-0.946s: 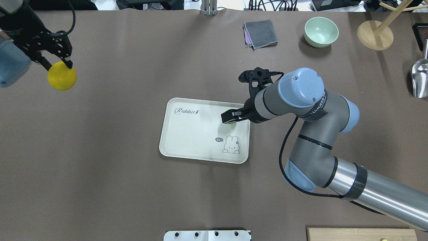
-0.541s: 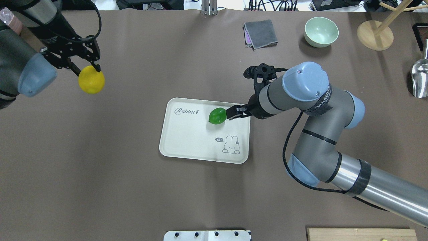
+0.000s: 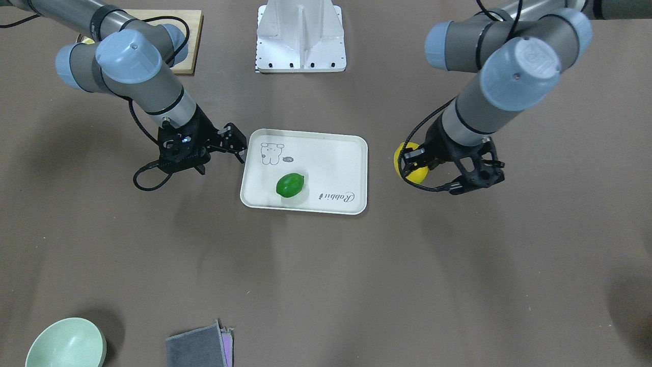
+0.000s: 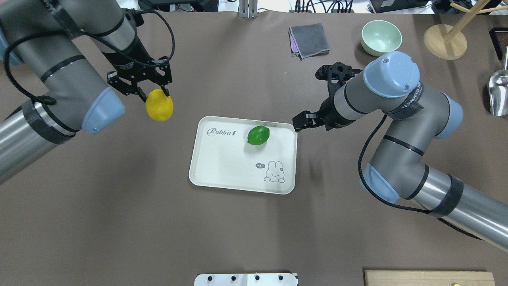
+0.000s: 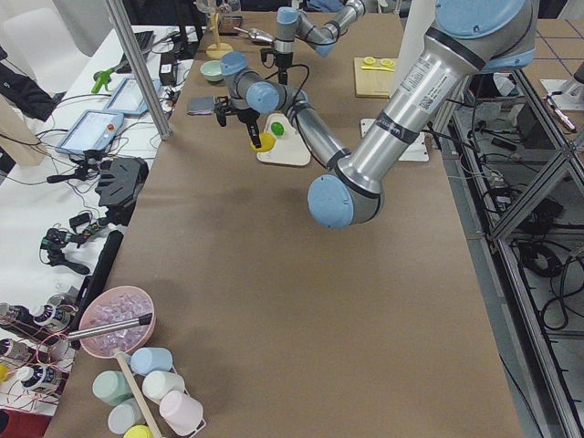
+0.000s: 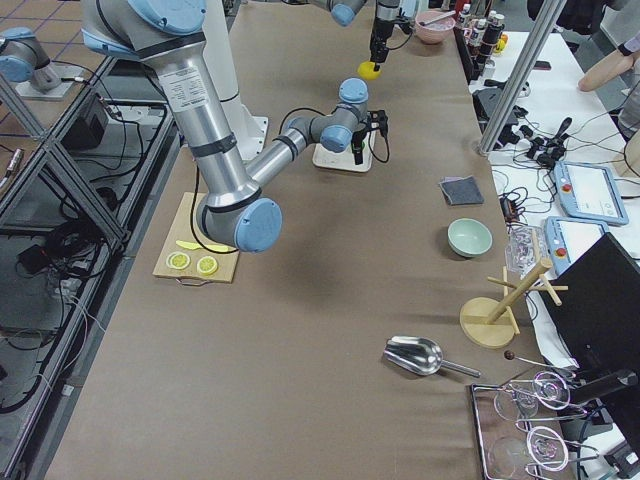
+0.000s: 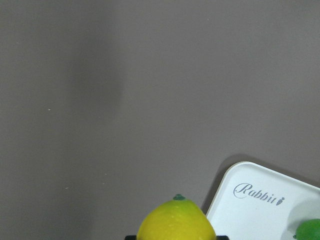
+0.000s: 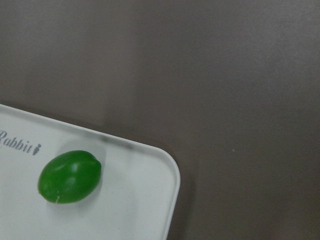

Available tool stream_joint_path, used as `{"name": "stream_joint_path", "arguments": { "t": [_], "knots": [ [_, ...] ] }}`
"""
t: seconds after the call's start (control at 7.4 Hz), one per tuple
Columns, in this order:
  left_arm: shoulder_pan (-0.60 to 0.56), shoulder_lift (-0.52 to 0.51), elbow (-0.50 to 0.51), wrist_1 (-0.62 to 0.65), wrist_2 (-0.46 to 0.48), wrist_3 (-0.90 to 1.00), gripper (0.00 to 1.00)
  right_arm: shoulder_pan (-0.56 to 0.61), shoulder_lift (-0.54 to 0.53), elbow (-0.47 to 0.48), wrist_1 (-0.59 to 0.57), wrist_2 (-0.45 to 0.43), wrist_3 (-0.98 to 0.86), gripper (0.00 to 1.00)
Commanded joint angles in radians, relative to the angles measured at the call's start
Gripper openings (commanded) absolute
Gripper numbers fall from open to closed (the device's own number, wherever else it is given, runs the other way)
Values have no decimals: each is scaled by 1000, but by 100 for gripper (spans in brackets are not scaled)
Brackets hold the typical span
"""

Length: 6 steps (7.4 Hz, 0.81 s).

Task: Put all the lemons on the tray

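The robot's left gripper should release the yellow lemon, still held above the table, on the tray [image 3: 340, 181] [image 7: 249, 214] next to the Rabbit lettering, close to the green lemon.
The green lemon [image 4: 258, 135] lies free on the cream-white "Rabbit" tray [image 4: 222, 163], near its far edge; it also shows in the front view [image 3: 290, 184] and the right wrist view [image 8: 70, 176]. My right gripper [image 4: 300, 121] is open and empty, just off the tray's right edge. My left gripper [image 4: 154, 95] is shut on the yellow lemon [image 4: 159, 105] and holds it above the table, a little left of the tray's far left corner. The left wrist view shows the yellow lemon [image 7: 176, 222] beside the tray's corner [image 7: 270, 220].
A pale green bowl [image 4: 381, 37], a folded grey cloth [image 4: 309, 40] and a wooden stand [image 4: 445, 41] sit at the far right. A metal scoop [image 4: 499, 93] lies at the right edge. A wooden board [image 6: 200, 250] with lemon slices sits near the robot base.
My right gripper let go of the green lemon on the tray and drew back to the right, off the tray. My left arm carried the yellow lemon rightward toward the tray.
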Motion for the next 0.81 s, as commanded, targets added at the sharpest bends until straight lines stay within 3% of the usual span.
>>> {"name": "stream_joint_path", "arguments": {
  "t": [0.0,0.41,0.68],
  "knots": [
    [96,-38,61,-100,72,-87,0,44,-90,37,1,23,-103,100],
    [148,-133,166,-117,100,-90,0,68,-315,198,8,27,-167,100],
    [197,-137,234,-226,162,-150,0,73,-418,280,16,26,-177,100]
  ]
}}
